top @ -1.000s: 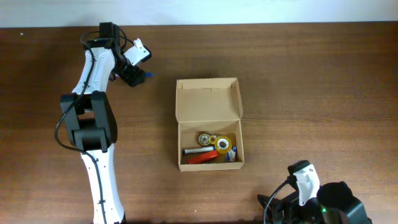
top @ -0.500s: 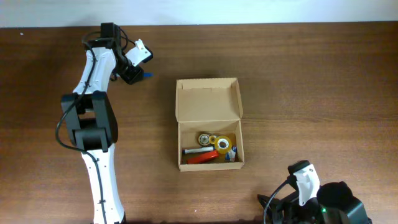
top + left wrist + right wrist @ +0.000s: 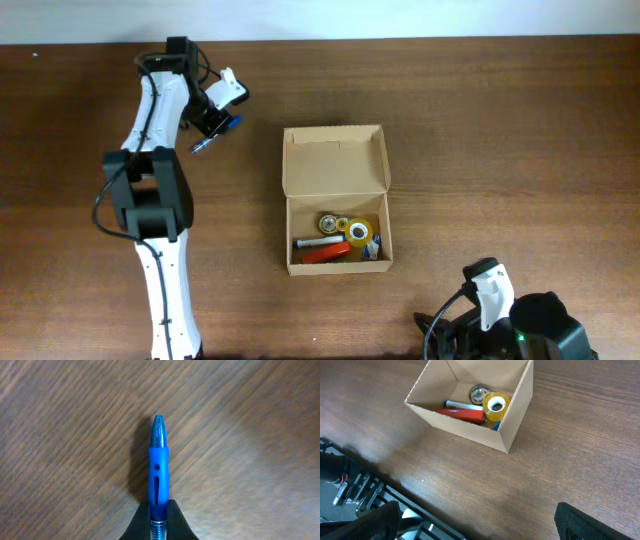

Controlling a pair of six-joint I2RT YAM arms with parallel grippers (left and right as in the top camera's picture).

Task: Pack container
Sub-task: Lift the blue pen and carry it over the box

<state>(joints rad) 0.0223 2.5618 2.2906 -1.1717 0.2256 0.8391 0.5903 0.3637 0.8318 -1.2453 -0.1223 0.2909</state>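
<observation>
The robot's left gripper should release the blue pen inside the container, over the small tape rolls [image 3: 325,219] next to the container's flap lid.
The container [image 3: 335,160] is an open brown cardboard box at the table's middle, its flap lid standing back. Inside lie a yellow tape roll [image 3: 358,233], a red stapler [image 3: 325,254] and a white pen [image 3: 318,242]. At the far left my left gripper [image 3: 214,126] is shut on a blue pen [image 3: 158,470]. The pen's tip juts out past the fingers over bare wood. My right gripper [image 3: 480,520] stands open and holds nothing, near the front edge. From there the container [image 3: 512,420] and its tape roll [image 3: 496,404] show ahead.
The left arm [image 3: 150,190] stretches along the left side of the table. The right arm's base [image 3: 510,320] sits at the front right corner. A dark metal frame [image 3: 365,495] runs along the table's front edge.
The left gripper has closed on the blue pen. The pen now sticks out toward the lower left under the gripper. The right arm has not moved.
</observation>
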